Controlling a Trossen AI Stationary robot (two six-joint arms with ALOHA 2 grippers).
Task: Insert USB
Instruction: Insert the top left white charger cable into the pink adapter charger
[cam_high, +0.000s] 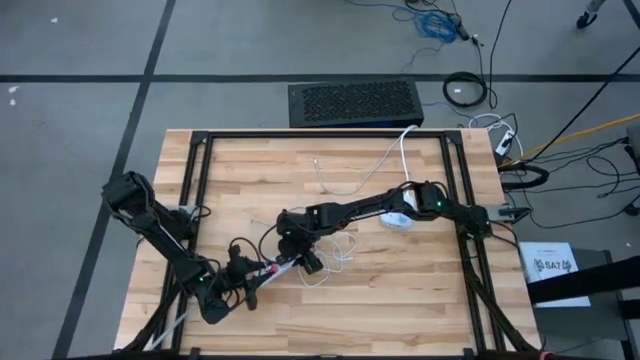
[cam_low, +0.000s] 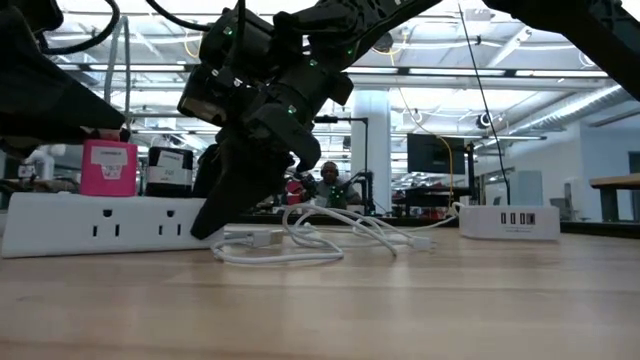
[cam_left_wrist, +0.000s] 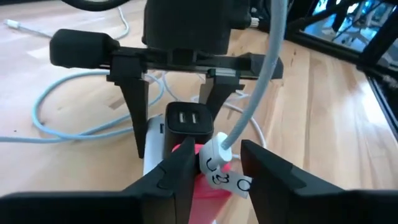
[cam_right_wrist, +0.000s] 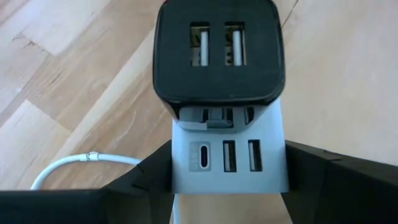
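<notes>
The USB plug sits at a slant on the pink charger, out of line to go in, so my left gripper needs to first grab the cable (cam_left_wrist: 244, 121) above it and lift the plug clear.
A white power strip (cam_low: 100, 226) lies on the wooden table, carrying a pink charger (cam_low: 108, 166) and a black two-port charger (cam_right_wrist: 216, 53). A white USB plug (cam_left_wrist: 211, 163) with a lettered tag sits on the pink charger (cam_left_wrist: 189, 183), and its pale cable (cam_left_wrist: 268, 68) arches up from it. My left gripper (cam_left_wrist: 216, 155) is open, with a finger on either side of that plug and a gap on both sides. My right gripper (cam_right_wrist: 227, 168) is closed on the strip's port end, just past the black charger. My right gripper pinches the strip's end with the USB ports (cam_right_wrist: 227, 155) by its two long sides, one finger on each side. The fingers (cam_left_wrist: 138, 118) slant down from above and lie across the strip. The strip lies flat on the table.
Loose white cable (cam_low: 330, 232) coils on the table beside the strip's end. A white USB hub (cam_low: 508, 221) sits farther toward the table's right. Another white cable (cam_high: 352, 182) runs across the far half. A black frame (cam_high: 195, 170) borders the tabletop.
</notes>
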